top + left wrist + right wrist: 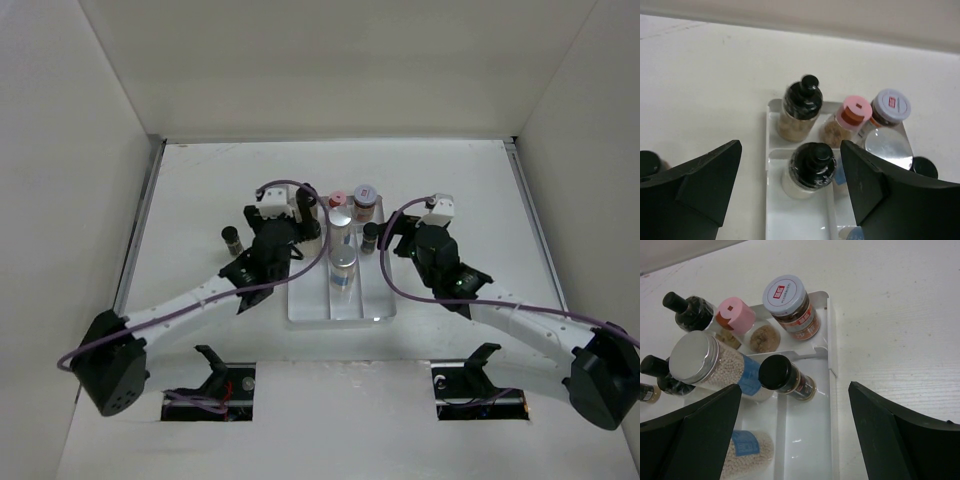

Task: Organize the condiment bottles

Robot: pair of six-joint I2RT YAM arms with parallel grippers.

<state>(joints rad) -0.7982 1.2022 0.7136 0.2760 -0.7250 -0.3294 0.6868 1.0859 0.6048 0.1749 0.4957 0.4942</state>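
Note:
The next move for my left gripper is to go to the black cap of the lone bottle (230, 233) (649, 163) that stands on the table outside the white tray and close there.
A white divided tray (375, 305) holds most of the condiment bottles. In the left wrist view, my open left gripper (790, 167) straddles a black-capped bottle with pale contents (809, 169) in the left compartment, jaws apart from it. Behind it stand a black-capped tan bottle (800, 112), a pink-capped one (855, 114) and a grey-lidded jar (890, 106). My right gripper (795, 405) is open and empty over the right compartment, near a small black-capped bottle (786, 377). Two pale cylinders with silver lids (715, 365) (747, 450) fill the middle.
One black-capped bottle (232, 239) stands on the table left of the tray, beside the left arm. White walls enclose the table on the left, back and right. Both arms reach in from the near edge.

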